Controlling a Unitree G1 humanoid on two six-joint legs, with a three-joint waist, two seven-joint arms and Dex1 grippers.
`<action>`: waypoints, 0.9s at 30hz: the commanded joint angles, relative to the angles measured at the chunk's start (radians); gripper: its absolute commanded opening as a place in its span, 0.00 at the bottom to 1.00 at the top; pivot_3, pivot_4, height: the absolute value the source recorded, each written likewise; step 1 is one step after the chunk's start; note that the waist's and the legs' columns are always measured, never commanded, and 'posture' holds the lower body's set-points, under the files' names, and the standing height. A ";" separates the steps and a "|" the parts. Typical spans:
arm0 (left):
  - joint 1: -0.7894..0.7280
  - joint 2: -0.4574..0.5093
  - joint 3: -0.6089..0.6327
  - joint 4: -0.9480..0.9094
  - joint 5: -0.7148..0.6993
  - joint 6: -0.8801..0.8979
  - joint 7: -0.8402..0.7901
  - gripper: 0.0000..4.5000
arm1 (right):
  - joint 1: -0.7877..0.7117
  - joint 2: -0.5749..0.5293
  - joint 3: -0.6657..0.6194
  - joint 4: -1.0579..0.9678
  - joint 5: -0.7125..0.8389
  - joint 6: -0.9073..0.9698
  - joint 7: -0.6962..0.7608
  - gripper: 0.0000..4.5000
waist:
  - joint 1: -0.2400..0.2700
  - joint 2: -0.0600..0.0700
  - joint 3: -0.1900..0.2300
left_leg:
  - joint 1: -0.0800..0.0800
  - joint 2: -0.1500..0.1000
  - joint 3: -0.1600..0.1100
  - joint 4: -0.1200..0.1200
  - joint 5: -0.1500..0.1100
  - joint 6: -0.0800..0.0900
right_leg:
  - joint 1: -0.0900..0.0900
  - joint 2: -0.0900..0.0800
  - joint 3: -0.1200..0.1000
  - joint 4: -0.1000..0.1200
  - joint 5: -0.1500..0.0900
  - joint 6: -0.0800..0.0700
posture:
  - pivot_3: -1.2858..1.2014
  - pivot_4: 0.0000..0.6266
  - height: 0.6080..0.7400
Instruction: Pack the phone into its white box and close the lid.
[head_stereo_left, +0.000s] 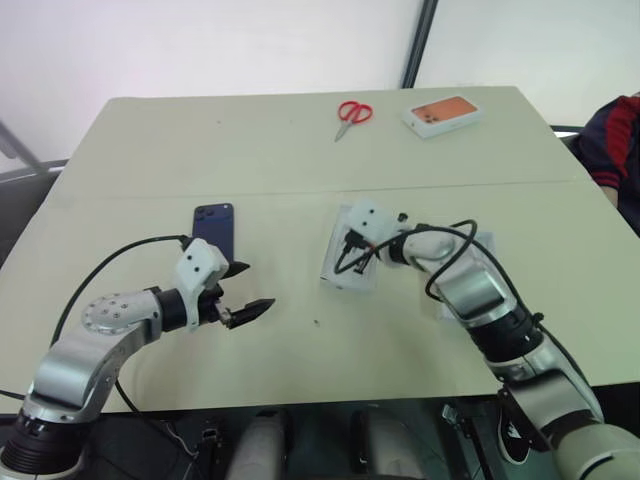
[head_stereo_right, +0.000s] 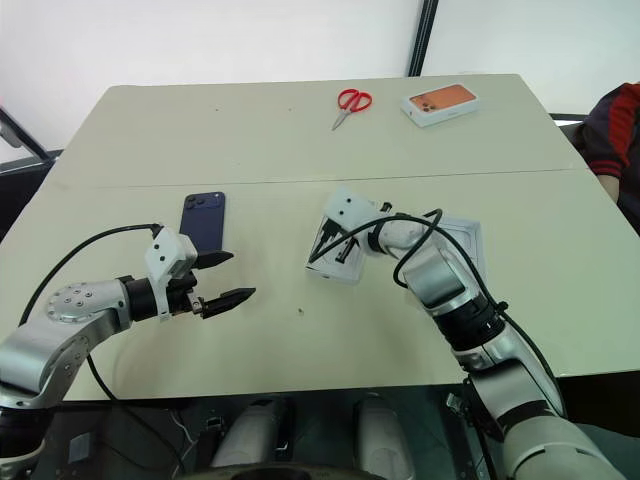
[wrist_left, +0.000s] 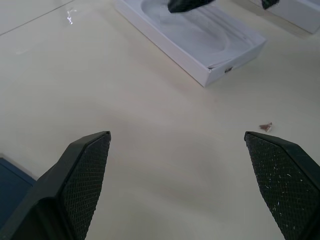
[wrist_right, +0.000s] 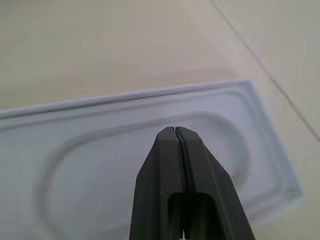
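Note:
The white box sits slanted under my shut right gripper, so I should grab its near side (head_stereo_left: 347, 286) with that gripper and pull it closer and square before packing the phone.
The dark blue phone (head_stereo_left: 214, 230) lies flat on the table, left of centre. My left gripper (head_stereo_left: 255, 287) hovers just in front of it, open and holding nothing; in the left wrist view its fingers (wrist_left: 87, 165) stand wide apart over bare table. The white box (head_stereo_left: 345, 280) sits at the centre with a flat insert (wrist_right: 75, 165) with an oval recess lying in it. My right gripper (wrist_right: 175, 131) is shut, its tips just above that insert, gripping nothing. The lid (head_stereo_right: 472, 238) lies to the box's right, mostly hidden by my right arm.
At the table's far side lie red scissors (head_stereo_left: 352, 113) and a white box printed with an orange phone (head_stereo_left: 442, 115). A person's sleeve (head_stereo_left: 620, 150) shows at the right edge. A small crumb (head_stereo_left: 316, 322) sits in front of the box.

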 joint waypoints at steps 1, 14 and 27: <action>0.006 0.000 0.047 -0.008 -0.007 -0.018 0.003 1.00 | 0.022 -0.015 0.030 -0.053 -0.006 0.005 0.036 0.01 | 0.000 0.000 0.000 | 0.000 0.000 0.000 0.000 0.000 0.000 | 0.000 0.000 0.000 0.000 0.000 0.000 | 0.52 0.24 1.00; 0.017 -0.023 0.135 0.020 -0.025 0.004 0.045 1.00 | 0.053 -0.079 -0.029 -0.160 0.039 -0.089 0.128 0.01 | 0.001 0.000 0.000 | 0.000 0.000 0.000 0.000 0.000 0.000 | 0.000 0.000 0.000 0.000 0.000 0.000 | 0.52 0.24 1.00; 0.019 -0.051 0.180 0.022 -0.051 0.038 0.101 1.00 | 0.116 -0.152 -0.083 -0.240 0.185 -0.082 0.291 0.06 | 0.004 0.000 0.000 | 0.000 0.000 -0.001 0.000 0.000 0.000 | 0.001 -0.001 0.000 -0.001 0.000 0.000 | 0.52 0.24 1.00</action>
